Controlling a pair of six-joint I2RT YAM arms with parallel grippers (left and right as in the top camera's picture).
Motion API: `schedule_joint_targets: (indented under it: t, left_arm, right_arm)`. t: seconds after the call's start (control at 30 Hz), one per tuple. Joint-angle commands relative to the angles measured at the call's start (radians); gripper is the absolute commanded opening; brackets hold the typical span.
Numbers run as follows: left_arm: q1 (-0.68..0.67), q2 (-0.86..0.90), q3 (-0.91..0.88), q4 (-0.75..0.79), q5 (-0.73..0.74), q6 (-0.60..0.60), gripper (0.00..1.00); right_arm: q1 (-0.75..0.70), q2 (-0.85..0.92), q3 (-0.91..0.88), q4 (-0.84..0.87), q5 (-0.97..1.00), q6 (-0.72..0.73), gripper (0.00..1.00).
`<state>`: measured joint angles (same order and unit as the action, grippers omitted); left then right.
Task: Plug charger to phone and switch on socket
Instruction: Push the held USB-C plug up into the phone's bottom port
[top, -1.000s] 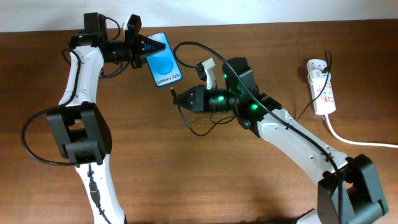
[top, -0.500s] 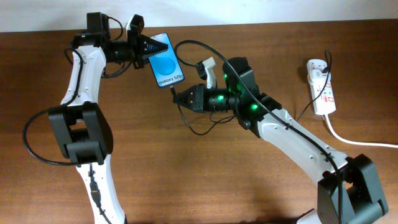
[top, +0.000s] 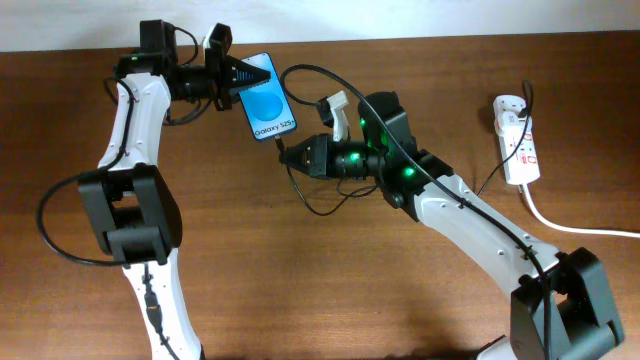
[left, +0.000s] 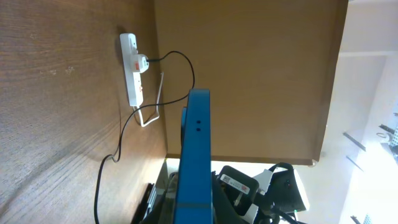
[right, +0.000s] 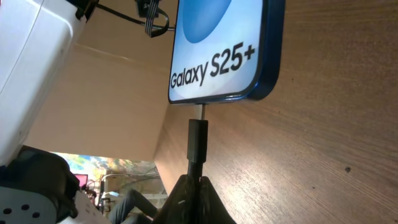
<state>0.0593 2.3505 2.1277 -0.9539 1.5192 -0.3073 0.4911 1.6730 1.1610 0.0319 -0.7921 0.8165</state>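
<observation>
Next, my left gripper releases the phone on the wooden table (top: 283, 168) by the loop of the black charger cable.
The phone (top: 268, 106) has a bright blue screen reading Galaxy S25+ and is held above the table at the back. My left gripper (top: 243, 78) is shut on its upper end; in the left wrist view the phone shows edge-on as a blue bar (left: 194, 155). My right gripper (top: 292, 156) is shut on the charger plug (right: 198, 140), just below the phone's bottom edge (right: 217, 93). The plug's metal tip touches the phone's port. The thin black charger cable (top: 330, 205) loops on the table under the right arm. The white socket strip (top: 519, 140) lies at the far right.
A thick white cord (top: 570, 226) runs from the socket to the right edge. The socket also shows in the left wrist view (left: 132, 68), with a plug and thin black cable in it. Bare wooden table (top: 300, 290) fills the front.
My right gripper has moved slightly toward the back, bringing the plug tip to the phone's bottom edge. The left gripper shifted the phone slightly right at first, then held still.
</observation>
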Motion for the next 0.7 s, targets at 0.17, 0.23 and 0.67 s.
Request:
schedule_joint_targets:
  t: [0.17,0.23,0.67]
  left_arm:
    - [-0.001,-0.005,-0.001,-0.005,0.055,-0.006,0.0]
    - [-0.001,-0.005,-0.001,-0.005,0.055,-0.006,0.0]
    - [-0.04,-0.005,-0.001,-0.01,0.055,0.009,0.0]
  right_arm:
    - [-0.01,0.007,-0.006,0.006,0.023,0.003,0.04]
    - [-0.01,0.007,-0.006,0.006,0.023,0.004,0.04]
    - [-0.016,0.007,-0.006,0.039,0.042,0.012,0.04]
